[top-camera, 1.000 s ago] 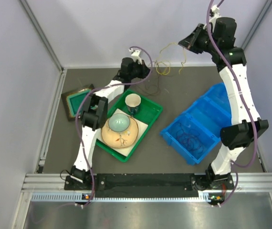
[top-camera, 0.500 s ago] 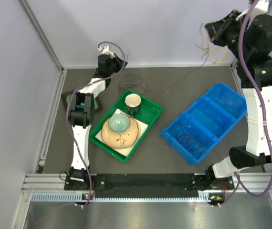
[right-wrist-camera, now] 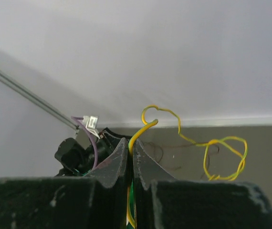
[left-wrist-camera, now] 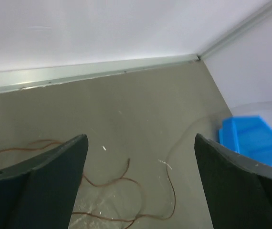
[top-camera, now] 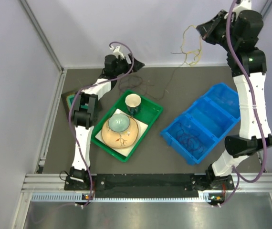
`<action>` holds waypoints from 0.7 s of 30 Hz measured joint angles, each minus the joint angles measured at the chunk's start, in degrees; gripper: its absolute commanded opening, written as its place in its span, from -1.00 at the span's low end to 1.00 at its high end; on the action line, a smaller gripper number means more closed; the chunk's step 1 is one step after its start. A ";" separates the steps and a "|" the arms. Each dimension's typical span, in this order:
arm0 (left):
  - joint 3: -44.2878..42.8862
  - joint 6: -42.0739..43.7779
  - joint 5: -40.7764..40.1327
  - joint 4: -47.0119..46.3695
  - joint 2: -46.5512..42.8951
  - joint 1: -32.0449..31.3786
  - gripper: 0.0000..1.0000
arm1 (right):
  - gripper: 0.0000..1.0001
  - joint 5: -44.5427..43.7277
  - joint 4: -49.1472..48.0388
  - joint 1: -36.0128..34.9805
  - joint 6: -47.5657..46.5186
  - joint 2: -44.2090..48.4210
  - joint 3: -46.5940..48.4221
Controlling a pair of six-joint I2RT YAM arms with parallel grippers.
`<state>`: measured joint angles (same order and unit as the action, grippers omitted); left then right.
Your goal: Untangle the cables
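Next, my left gripper closes on the hanging strand (top-camera: 178, 67) of the brown cable, just under the loops of the yellow cable, because it hangs free at that spot.
My right gripper (top-camera: 201, 27) is raised high at the back right, shut on a yellowish cable (top-camera: 193, 49) that dangles in loose loops below it. In the right wrist view the yellow cable (right-wrist-camera: 196, 141) sticks out from between the closed fingertips (right-wrist-camera: 131, 141). A thin dark strand (top-camera: 171, 78) runs down from the loops to the table. A dark brown cable (top-camera: 139, 86) lies in loose curls on the table. My left gripper (top-camera: 137, 65) hovers over it near the back wall, open and empty (left-wrist-camera: 141, 139), with the brown cable (left-wrist-camera: 135, 185) below.
A green tray (top-camera: 151, 118) holds a cup (top-camera: 132, 101) and a bowl (top-camera: 119, 123) on a tan plate. A blue bin (top-camera: 224, 102) at the right has dark wires (top-camera: 189, 141) in its near compartment. A dark framed square (top-camera: 71, 101) lies at the left.
The left gripper has opened, and swung left and then partly back right along the back wall. The right gripper has moved a little left with the yellow cable still hanging from it.
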<state>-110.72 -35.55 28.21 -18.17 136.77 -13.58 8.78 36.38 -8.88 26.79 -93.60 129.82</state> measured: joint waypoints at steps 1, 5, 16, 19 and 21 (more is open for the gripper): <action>0.68 -0.26 1.07 -1.57 -0.15 -0.09 0.98 | -1.00 0.57 0.15 0.00 0.33 -0.85 0.00; 5.79 1.44 7.30 -7.48 -0.79 -0.87 0.98 | -1.00 2.36 0.92 0.00 1.49 -3.37 0.00; 6.80 11.61 10.99 -14.73 -0.79 -10.12 0.97 | -1.00 6.84 0.00 0.00 3.87 -3.26 0.07; 7.52 18.40 6.93 -16.65 -0.79 -13.94 0.97 | -1.00 8.74 -0.39 0.00 4.76 -3.26 0.07; 8.87 22.36 4.59 -19.28 -0.79 -16.24 0.97 | -1.00 9.81 -0.76 0.00 5.27 -3.26 0.07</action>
<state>-101.84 -13.19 32.80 -37.45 135.98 -29.82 18.59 35.62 -8.88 32.05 -96.86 129.88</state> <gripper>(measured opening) 0.985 0.015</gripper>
